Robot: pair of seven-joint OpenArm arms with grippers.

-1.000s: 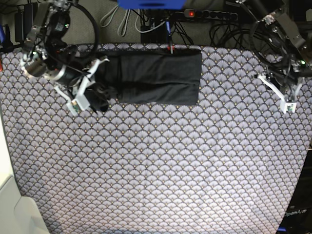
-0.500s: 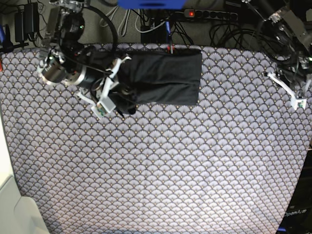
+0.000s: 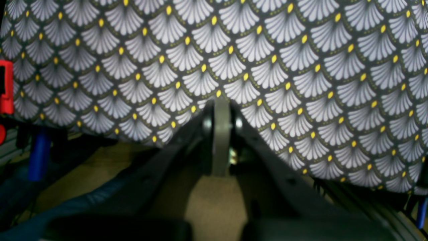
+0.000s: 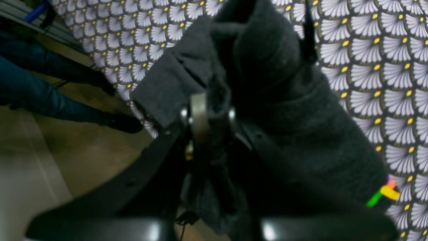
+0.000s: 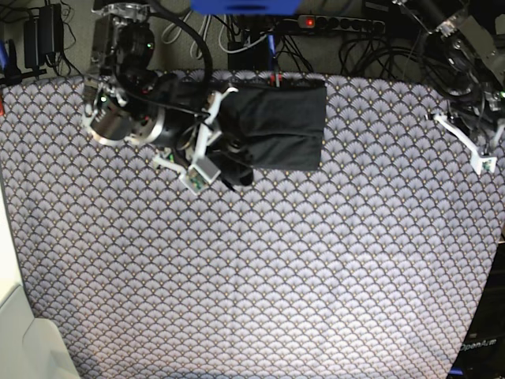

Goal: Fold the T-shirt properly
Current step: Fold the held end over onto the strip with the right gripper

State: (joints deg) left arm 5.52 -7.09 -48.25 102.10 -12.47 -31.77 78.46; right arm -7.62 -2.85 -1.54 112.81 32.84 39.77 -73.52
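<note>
My right gripper is going to release the lifted end of the T-shirt, now doubled over towards the middle, on the T-shirt's flat end (image 5: 299, 150) (image 4: 199, 49), near the front corner of that flat end.
The dark charcoal T-shirt (image 5: 276, 126) lies as a folded strip along the far side of the patterned table (image 5: 260, 276). My right gripper (image 5: 215, 164) is shut on the strip's left end and holds it lifted and doubled over towards the middle. In the right wrist view the bunched T-shirt (image 4: 284, 100) fills the jaws of the right gripper (image 4: 209, 113), and a bit of its multicoloured print (image 4: 384, 194) shows at the lower right. My left gripper (image 5: 473, 154) hangs shut and empty at the table's far right edge. The left wrist view shows the left gripper (image 3: 220, 107) shut over bare tablecloth.
A power strip (image 5: 339, 24) and cables lie behind the table's far edge. A person's jeans-clad legs (image 4: 50, 100) stand on the floor beside the table. A white object (image 5: 24, 339) sits at the front left corner. Red clamps (image 3: 5, 87) grip the table edge.
My right gripper has carried the T-shirt's left end to the right, shortening the strip. The left gripper has drawn back a little towards the right edge.
</note>
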